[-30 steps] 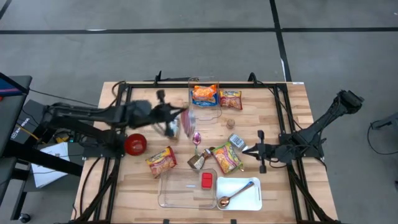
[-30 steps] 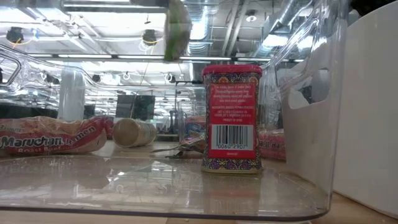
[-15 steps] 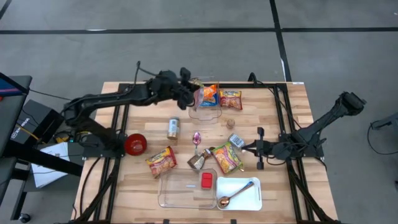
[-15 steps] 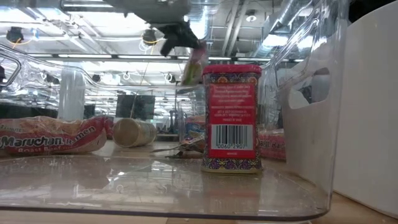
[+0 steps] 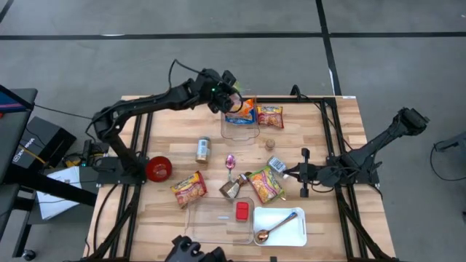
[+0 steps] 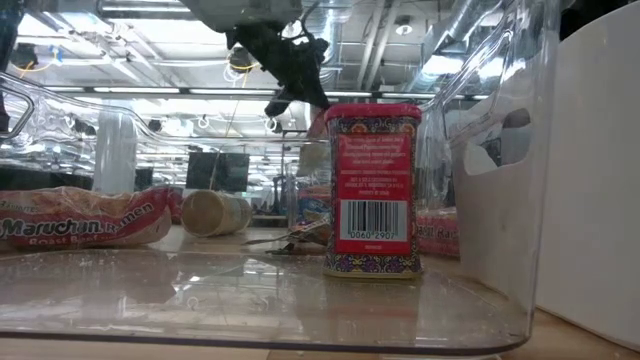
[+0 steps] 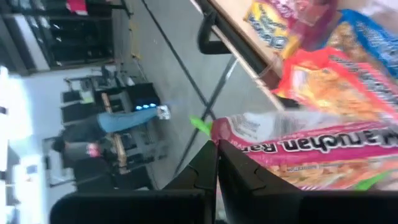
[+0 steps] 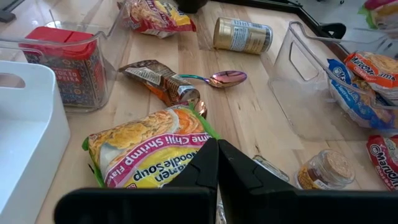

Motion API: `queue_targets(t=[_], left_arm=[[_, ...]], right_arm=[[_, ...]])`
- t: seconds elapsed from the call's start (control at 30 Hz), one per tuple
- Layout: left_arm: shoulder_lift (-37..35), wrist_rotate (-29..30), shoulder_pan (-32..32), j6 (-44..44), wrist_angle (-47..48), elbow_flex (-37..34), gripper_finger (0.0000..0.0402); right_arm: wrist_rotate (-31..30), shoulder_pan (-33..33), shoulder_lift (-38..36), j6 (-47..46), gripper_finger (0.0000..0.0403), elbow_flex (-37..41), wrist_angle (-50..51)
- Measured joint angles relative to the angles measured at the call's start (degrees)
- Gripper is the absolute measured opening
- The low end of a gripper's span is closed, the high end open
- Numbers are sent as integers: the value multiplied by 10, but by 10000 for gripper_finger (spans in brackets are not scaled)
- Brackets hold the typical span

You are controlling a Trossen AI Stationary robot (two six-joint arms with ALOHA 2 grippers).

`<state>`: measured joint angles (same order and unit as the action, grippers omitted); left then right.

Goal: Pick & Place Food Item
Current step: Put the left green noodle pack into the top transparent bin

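The pink packet (image 7: 231, 132) still hangs above the far clear bin, so next my left gripper needs to lower it inside, and it's too early to open.
A pink ramen packet (image 7: 311, 149) is in my left gripper (image 7: 217, 152), which is shut on it. That gripper (image 5: 230, 93) hangs over the far left corner of the clear bin (image 5: 240, 125) at the table's far edge. Two ramen packets, one orange and one blue, lie in that bin, under the pink one. My right gripper (image 5: 305, 176) waits shut and holding nothing at the right, just above the table. In front of it lies a green-edged shrimp noodle packet (image 8: 149, 155). My left gripper pinches the pink packet's end edge (image 7: 231, 132) between its two shut fingers. It comes in slanting down from the table's left. The packet stretches away from the fingertips over the packets in the bin. Whether it rests on them I cannot tell.
Mid-table lie a can (image 5: 202, 149), a purple spoon (image 5: 231, 161), a brown wrapper (image 5: 231, 189), a small jar (image 5: 270, 144) and another ramen packet (image 5: 189, 189). A red bowl (image 5: 158, 169) sits at the left. Near the front are a clear bin with a red tin (image 5: 242, 211) and a white tray (image 5: 285, 231).
My left gripper has swung from the middle left of the table toward the far edge and the right, up to the far clear bin. It carried the pink packet clear of the table, and the wrist rolled on the way.
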<state>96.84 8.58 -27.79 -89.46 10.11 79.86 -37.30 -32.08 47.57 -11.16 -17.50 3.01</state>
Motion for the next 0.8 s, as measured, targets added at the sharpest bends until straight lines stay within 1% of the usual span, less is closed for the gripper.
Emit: queue_targets(t=[0.27, 0.37, 0.5, 0.6, 0.8], left_arm=[[20, -11, -14, -30, 21, 0, 5], [28, -8, -17, -52, 17, 0, 2], [20, 11, -19, -81, -7, 0, 1], [13, 12, -23, -111, -27, 2, 1], [24, 4, -44, -154, -21, 1, 1]], right_arm=[[0, 0, 0, 0, 0, 0, 0], [0, 0, 0, -3, 0, 0, 0], [0, 0, 0, -8, 0, 0, 10], [0, 5, 0, -9, 0, 0, 11], [0, 8, 0, -9, 0, 0, 15]])
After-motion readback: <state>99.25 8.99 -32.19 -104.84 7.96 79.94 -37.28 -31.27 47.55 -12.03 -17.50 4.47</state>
